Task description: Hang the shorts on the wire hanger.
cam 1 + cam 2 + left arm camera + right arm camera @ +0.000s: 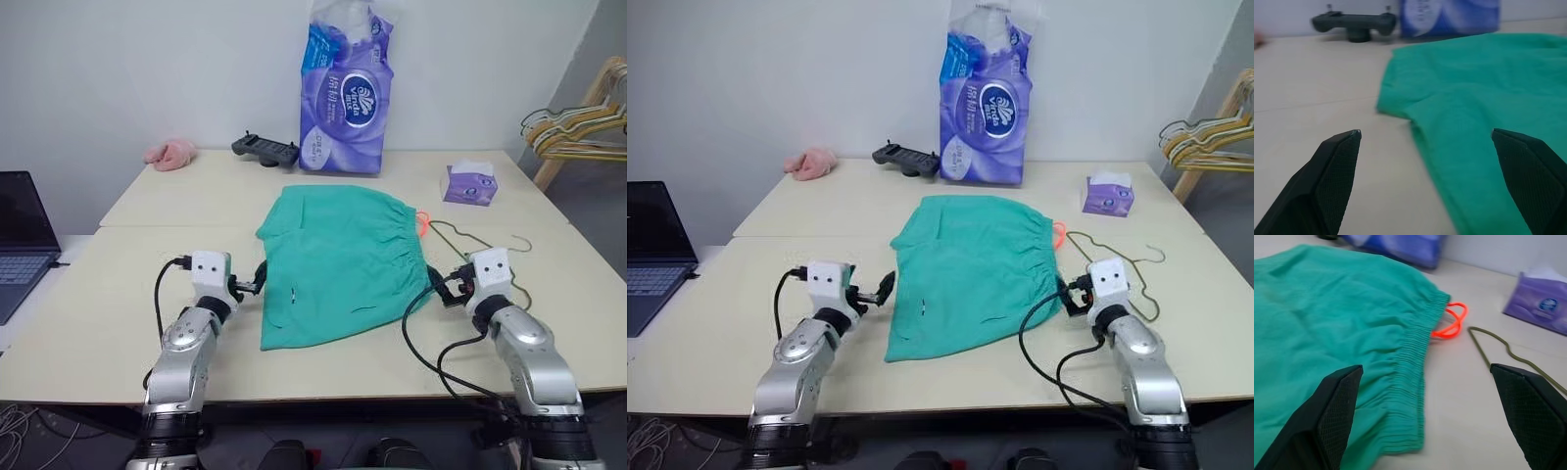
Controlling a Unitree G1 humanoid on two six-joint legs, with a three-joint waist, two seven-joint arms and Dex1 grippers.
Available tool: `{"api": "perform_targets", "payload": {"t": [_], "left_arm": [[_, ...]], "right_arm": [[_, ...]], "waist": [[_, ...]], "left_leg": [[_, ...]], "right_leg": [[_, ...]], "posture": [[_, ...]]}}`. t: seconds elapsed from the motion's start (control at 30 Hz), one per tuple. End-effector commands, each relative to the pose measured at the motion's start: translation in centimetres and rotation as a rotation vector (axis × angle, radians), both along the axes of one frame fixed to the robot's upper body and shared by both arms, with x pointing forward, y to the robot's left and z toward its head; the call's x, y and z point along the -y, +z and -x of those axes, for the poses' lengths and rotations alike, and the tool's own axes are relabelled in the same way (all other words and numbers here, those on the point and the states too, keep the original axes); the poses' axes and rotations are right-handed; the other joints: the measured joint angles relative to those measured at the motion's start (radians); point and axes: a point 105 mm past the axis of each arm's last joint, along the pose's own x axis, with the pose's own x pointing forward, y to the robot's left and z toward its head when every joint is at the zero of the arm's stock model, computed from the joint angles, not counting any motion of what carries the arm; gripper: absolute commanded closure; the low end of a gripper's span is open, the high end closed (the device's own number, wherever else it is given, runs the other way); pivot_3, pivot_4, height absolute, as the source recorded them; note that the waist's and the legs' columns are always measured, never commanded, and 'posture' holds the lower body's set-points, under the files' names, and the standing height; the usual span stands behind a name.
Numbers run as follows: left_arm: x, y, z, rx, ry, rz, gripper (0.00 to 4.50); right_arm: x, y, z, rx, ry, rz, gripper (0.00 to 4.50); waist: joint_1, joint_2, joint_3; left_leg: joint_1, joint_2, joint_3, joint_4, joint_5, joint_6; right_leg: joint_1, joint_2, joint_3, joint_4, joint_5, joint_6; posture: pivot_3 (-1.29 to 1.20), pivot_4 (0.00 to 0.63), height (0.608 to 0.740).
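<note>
The near corner of the shorts' leg hem (271,346), opposite the waistband, should be the next spot my left gripper goes to and closes on.
The teal-green shorts (338,262) lie flat in the middle of the table, elastic waistband toward the right, with the orange drawstring (1452,322) poking out at the far right corner. The thin dark wire hanger (482,245) lies flat on the table just right of the waistband. My left gripper (257,278) is open beside the shorts' left edge, holding nothing. My right gripper (443,287) is open at the near end of the waistband, between the shorts and the hanger, also holding nothing. Each wrist view shows its own two fingers (1327,181) spread wide over the cloth edge.
A purple tissue pack (346,93) and a black controller (265,149) stand behind the shorts. A small purple tissue box (469,183) sits at the back right, a pink cloth (170,153) at the back left. A laptop (22,240) stands left of the table; pale hangers (573,127) hang at the right.
</note>
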Motion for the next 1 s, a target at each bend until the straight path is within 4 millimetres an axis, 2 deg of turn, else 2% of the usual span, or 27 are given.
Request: {"api": "perform_targets", "payload": {"t": [0.03,0.2,0.4,0.57,0.8,1.0], "left_arm": [[3.1,2.3,1.3,0.048,-0.293,-0.035,0.00],[5.2,0.9,3.9,-0.020,-0.594,-0.175,0.00],[5.7,-1.3,5.4,-0.100,-0.724,-0.239,0.00],[5.7,-2.5,6.2,-0.162,-0.768,-0.276,0.00],[4.8,-5.1,7.6,-0.297,-0.810,-0.294,0.00],[3.8,-5.9,6.2,-0.270,-0.785,-0.407,0.00]], "right_arm": [[-2.4,2.2,0.7,0.056,0.277,0.067,0.06],[-3.5,0.5,2.4,0.035,0.601,0.301,0.06],[-3.5,-1.6,2.5,0.090,0.799,0.513,0.06],[-2.9,-2.5,0.6,0.095,0.787,0.574,0.06],[-2.0,-2.1,-2.2,0.149,0.702,0.644,0.06],[-1.7,-1.9,-3.2,0.140,0.698,0.670,0.06]], "waist": [[-0.008,0.000,0.001],[-0.012,0.001,0.002],[-0.011,0.000,0.006],[-0.011,0.000,0.008],[-0.011,0.000,0.008],[-0.010,0.000,0.007]], "left_leg": [[0.000,0.000,0.000,0.000,0.000,0.000],[0.000,0.001,0.001,-0.001,0.000,0.000],[0.000,0.001,0.002,0.000,0.000,0.000],[0.001,0.001,0.002,0.000,0.000,0.000],[0.001,0.001,0.001,-0.001,0.000,0.000],[0.001,0.001,0.002,0.000,0.000,0.001]], "right_leg": [[0.000,0.000,0.000,0.000,0.000,0.000],[0.000,0.001,0.000,-0.001,0.000,0.000],[0.000,0.001,0.001,-0.002,0.000,0.000],[0.000,0.001,0.002,-0.001,0.000,-0.001],[0.000,0.000,0.001,-0.001,0.003,-0.006],[0.000,-0.001,0.001,0.001,0.003,-0.007]], "posture": [[0.09,0.024,0.740],[0.09,0.022,0.740],[0.10,0.022,0.740],[0.11,0.023,0.740],[0.11,0.016,0.740],[0.11,0.004,0.740]]}}
